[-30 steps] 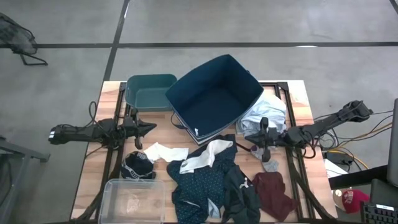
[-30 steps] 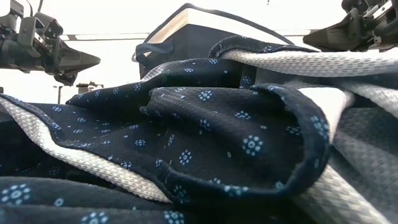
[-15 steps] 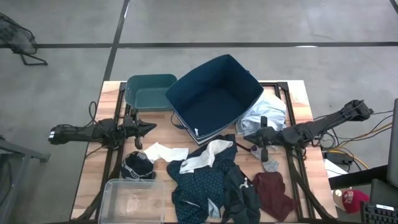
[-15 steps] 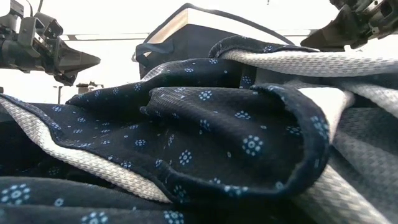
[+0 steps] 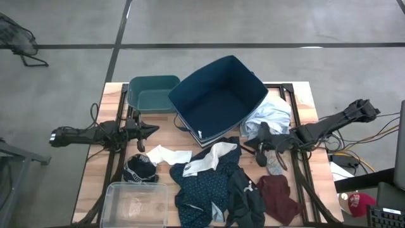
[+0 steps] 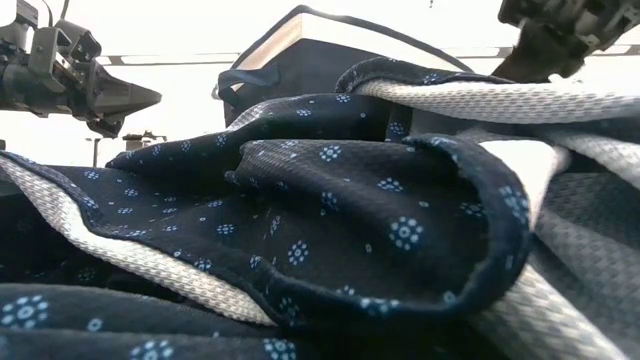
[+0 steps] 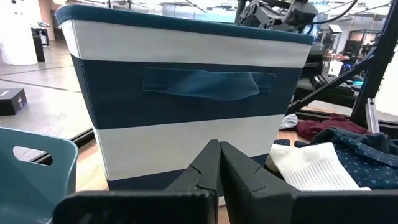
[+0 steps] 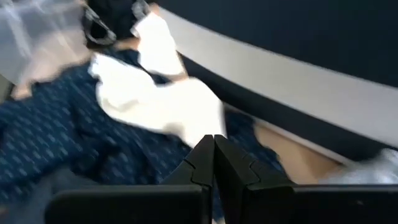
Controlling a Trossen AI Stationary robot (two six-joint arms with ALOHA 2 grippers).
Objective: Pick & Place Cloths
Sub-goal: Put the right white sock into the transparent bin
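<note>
My right gripper will next close on the end of the white sock (image 5: 228, 147) (image 8: 206, 121) that is nearest the navy box, on top of the navy shirt with white dots.
The navy white-dotted shirt (image 5: 201, 185) lies crumpled at the table's near middle, its white lining (image 8: 168, 102) turned up. It fills the low view (image 6: 330, 220). A white sock (image 5: 168, 154), black pieces (image 5: 140, 170) (image 5: 247, 196), a maroon piece (image 5: 278, 196) and a grey sock (image 5: 275, 168) lie around it. A pale blue-white shirt (image 5: 273, 113) rests against the navy box's right side. My right gripper (image 5: 250, 145) is shut, over the gap between box and dotted shirt (image 8: 213, 142). My left gripper (image 5: 150, 130) (image 7: 219, 148) is shut, at the table's left, pointing at the box.
The big navy fabric box (image 5: 218, 98) stands open at the far middle, its striped side and handle (image 7: 200, 84) facing my left gripper. A teal bin (image 5: 152, 94) sits left of it. A clear plastic tub (image 5: 136, 204) stands at the near left corner.
My right gripper has moved toward the table's left, from beside the pale shirt toward the white sock lying on the dotted shirt, and has turned as it went; it stays shut. The cloths lie as before.
</note>
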